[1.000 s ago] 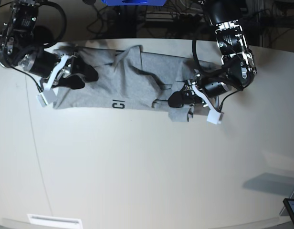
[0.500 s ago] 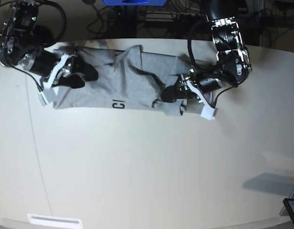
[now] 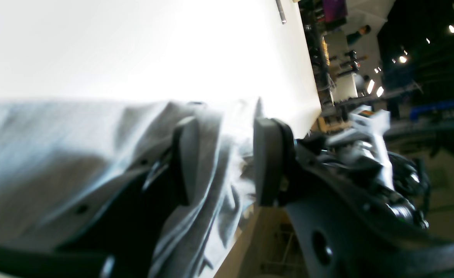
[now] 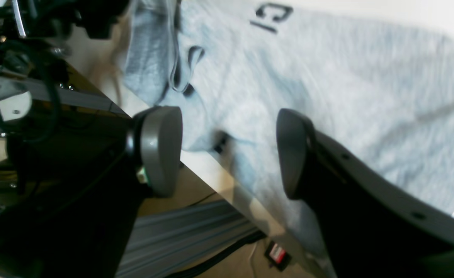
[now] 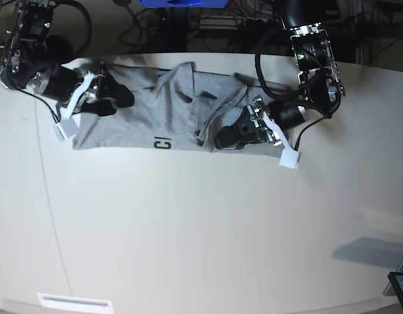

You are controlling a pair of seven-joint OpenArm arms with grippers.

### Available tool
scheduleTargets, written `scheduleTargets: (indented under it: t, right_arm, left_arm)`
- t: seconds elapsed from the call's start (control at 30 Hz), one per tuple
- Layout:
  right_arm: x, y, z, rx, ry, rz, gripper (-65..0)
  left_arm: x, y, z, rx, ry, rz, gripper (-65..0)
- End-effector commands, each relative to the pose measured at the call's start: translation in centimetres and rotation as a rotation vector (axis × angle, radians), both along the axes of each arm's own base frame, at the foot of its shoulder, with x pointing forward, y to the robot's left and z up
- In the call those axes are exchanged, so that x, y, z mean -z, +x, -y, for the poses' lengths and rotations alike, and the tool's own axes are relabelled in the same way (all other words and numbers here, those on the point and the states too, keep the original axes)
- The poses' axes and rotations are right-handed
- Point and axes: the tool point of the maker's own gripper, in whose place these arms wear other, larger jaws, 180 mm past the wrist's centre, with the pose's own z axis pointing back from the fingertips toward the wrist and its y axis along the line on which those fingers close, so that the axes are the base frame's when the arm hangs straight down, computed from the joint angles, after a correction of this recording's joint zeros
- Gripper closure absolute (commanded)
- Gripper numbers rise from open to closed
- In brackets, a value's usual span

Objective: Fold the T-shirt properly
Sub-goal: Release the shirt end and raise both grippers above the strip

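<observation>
The raised fold (image 5: 193, 73) (image 4: 195, 138) is at the T-shirt's edge nearest my base, near the middle of the T-shirt. My right gripper should go to it next and close there.
The grey T-shirt (image 5: 169, 114) lies crumpled in a long band near the table's far edge, with black lettering (image 5: 163, 143) at its near hem. In the base view my left gripper (image 5: 229, 136) hovers above the shirt's right part. The left wrist view shows it (image 3: 225, 162) open, its fingers (image 3: 267, 162) apart with a loose fold of T-shirt (image 3: 76, 154) lying between them. My right gripper (image 5: 115, 101) sits over the shirt's left end. It (image 4: 227, 150) is open, its pads (image 4: 161, 150) holding nothing, with the T-shirt (image 4: 327, 77) spread below.
The pale table (image 5: 188, 229) stretches toward me. A blue object (image 5: 182, 3) and cables lie behind the far edge. A screen corner (image 5: 401, 288) shows at bottom right, a white strip (image 5: 74, 302) at bottom left.
My left gripper has moved left across the shirt and opened, releasing the right-hand flap, which now lies folded inward. The right gripper has shifted slightly up.
</observation>
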Motion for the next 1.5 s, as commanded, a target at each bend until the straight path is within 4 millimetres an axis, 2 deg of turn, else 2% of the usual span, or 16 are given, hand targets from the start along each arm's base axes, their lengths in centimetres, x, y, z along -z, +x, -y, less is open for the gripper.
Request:
scheduleTargets:
  t: [0.0, 0.17, 0.27, 0.47, 0.57, 0.7, 0.73, 0.77, 0.83, 0.87, 0.93, 1.0, 1.1, 1.13, 1.3, 1.47]
  right_arm:
    - [-0.9, 0.5, 0.0, 0.003, 0.019, 0.036, -37.3]
    - [-1.0, 0.5, -0.1, -0.004, 0.016, 0.038, -37.3]
    - [-1.7, 0.2, -1.6, -0.06, 0.018, 0.061, -37.3]
    - [-3.1, -0.5, -6.0, -0.196, 0.074, 0.105, -37.3]
    - [-3.8, -1.1, -8.6, -0.248, 0.137, 0.125, -37.3]
    - [-4.7, -2.3, -11.7, -0.346, 0.194, 0.146, -37.1]
    - [-5.0, -2.6, -12.6, -0.369, 0.214, 0.152, -36.9]
    - [-5.3, -3.0, -13.4, -0.39, 0.231, 0.156, -35.4]
    - [-6.0, -3.3, -14.8, -0.438, 0.256, 0.176, -29.6]
    - [-6.0, -3.3, -15.1, -0.446, 0.251, 0.178, -26.0]
    - [-5.5, -3.0, -15.4, -0.444, 0.215, 0.167, -17.7]
    - [-4.4, -3.0, -15.9, -0.453, 0.146, 0.154, -10.3]
    - [-1.5, -2.3, -15.3, -0.432, -0.042, 0.136, -2.2]
    - [-0.2, -1.9, -14.5, -0.417, -0.136, 0.134, -0.6]
    - [3.4, -1.3, -12.5, -0.396, -0.455, 0.176, -0.1]
    - [4.2, -1.8, -12.6, -0.401, -0.567, 0.207, -0.1]
  left_arm:
    - [-2.5, 0.9, 0.2, 0.003, -0.045, 0.093, -23.3]
    - [-3.8, 1.3, -0.5, 0.019, -0.011, 0.191, -23.3]
    - [-3.6, 1.7, -2.2, 0.035, 0.202, 0.236, -23.2]
    - [-3.3, 2.1, -8.3, 0.02, 0.729, 0.294, -22.7]
    - [-2.9, 2.1, -11.7, -0.036, 0.834, 0.256, -22.5]
    - [-2.5, 2.2, -15.2, -0.074, 0.984, 0.221, -22.2]
    - [-2.7, 2.4, -15.8, -0.087, 1.016, 0.229, -21.3]
    - [-2.9, 2.7, -16.4, -0.106, 1.045, 0.241, -17.6]
    - [-2.6, 2.6, -17.8, -0.136, 1.115, 0.249, -3.0]
    - [-2.5, 2.7, -18.0, -0.14, 1.144, 0.259, 0.0]
    - [-1.8, 3.0, -18.2, -0.121, 1.241, 0.298, 0.0]
    - [-0.2, 2.5, -18.2, -0.064, 1.361, 0.323, 0.0]
    - [1.5, 2.0, -17.1, 0.021, 1.489, 0.389, 0.0]
    - [2.2, 1.7, -16.3, 0.05, 1.506, 0.41, 0.0]
    - [2.8, 1.3, -14.6, 0.052, 1.484, 0.436, 0.0]
    - [2.7, 1.5, -13.9, 0.035, 1.459, 0.441, 0.0]
